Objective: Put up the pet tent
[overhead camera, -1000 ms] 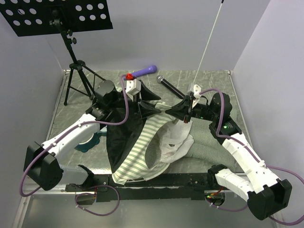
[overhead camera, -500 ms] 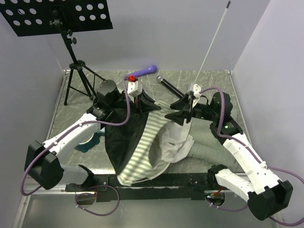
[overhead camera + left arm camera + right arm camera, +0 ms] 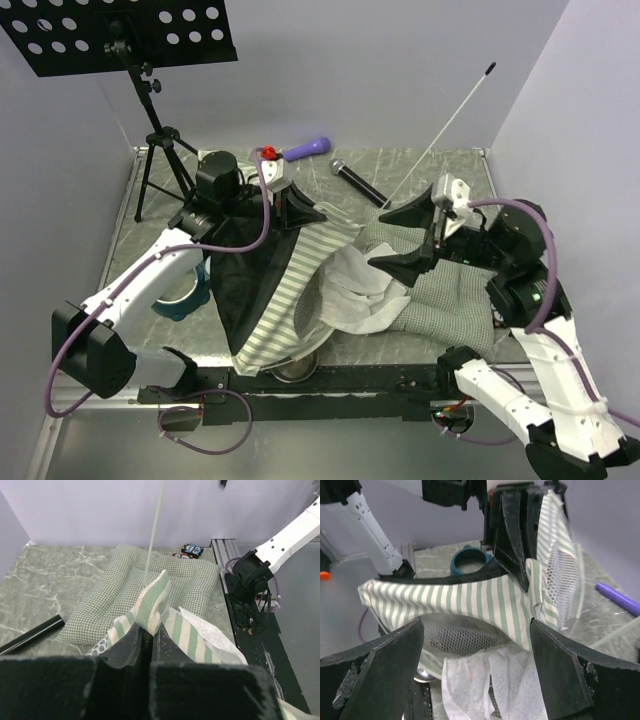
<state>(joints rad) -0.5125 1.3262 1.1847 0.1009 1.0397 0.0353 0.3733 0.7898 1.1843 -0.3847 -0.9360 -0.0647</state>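
I should close my right gripper on the upper part (image 3: 475,90) of the thin pole next, just below its black end.
The pet tent (image 3: 300,285) lies crumpled mid-table: green-and-white stripes, dark lining (image 3: 245,290) on the left, white mesh (image 3: 355,295) spilling to the right. Its checked cushion mat (image 3: 440,300) lies flat under my right arm. A thin pole (image 3: 440,135) slants up and to the right from the fabric. My left gripper (image 3: 310,212) is shut on a raised fold of striped fabric (image 3: 152,602). To the right of that fold, my right gripper (image 3: 382,238) stands wide open, with stripes and mesh (image 3: 460,597) ahead of it and nothing between its fingers.
A black music stand (image 3: 130,30) on a tripod fills the back left. A microphone (image 3: 355,180) and a purple-handled tool (image 3: 305,148) lie at the back. The teal bowl holder (image 3: 190,290) sits under my left arm, and a steel bowl (image 3: 295,370) peeks out at the front edge.
My left gripper shut on the striped fold and raised it. My right gripper opened, let go and drew back to the right. The pole tipped over to the right.
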